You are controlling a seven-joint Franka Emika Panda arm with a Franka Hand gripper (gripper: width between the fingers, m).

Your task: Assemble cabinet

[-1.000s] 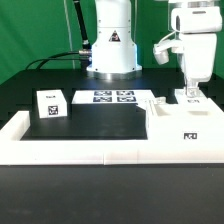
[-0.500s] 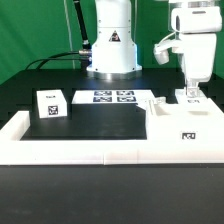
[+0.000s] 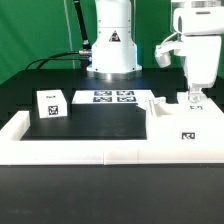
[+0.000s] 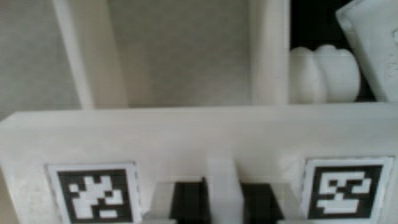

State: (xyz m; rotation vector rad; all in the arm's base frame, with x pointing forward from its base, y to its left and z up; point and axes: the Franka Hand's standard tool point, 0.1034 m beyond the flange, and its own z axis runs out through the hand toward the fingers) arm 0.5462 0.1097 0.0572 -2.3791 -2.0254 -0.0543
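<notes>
The cabinet panel, now held at the box's end nearest my base, will be let go by my gripper at that near end of the open white box [image 3: 200, 101] [image 4: 102, 135], centred on its divider.
The cabinet's open white box [image 3: 183, 128] lies at the exterior view's right, a tag on its front. My gripper [image 3: 193, 96] hangs over the box's end nearest my base. It is shut on a thin white rib of a cabinet panel [image 4: 217, 182] that stands between the two dark fingers [image 4: 185, 200]. In the wrist view the panel [image 4: 196, 135] carries two tags, one on each side of the fingers. Another white cabinet piece [image 3: 158, 104] stands at the box's left edge. A small tagged cabinet block [image 3: 50, 103] sits at the exterior view's left.
The marker board [image 3: 112, 97] lies in front of the robot base [image 3: 110, 45]. A low white border wall [image 3: 75, 148] runs along the front and left of the black mat. Cables trail at the back left.
My gripper has shifted a little toward the exterior view's right, still shut on the panel. The block and the box have not moved.
</notes>
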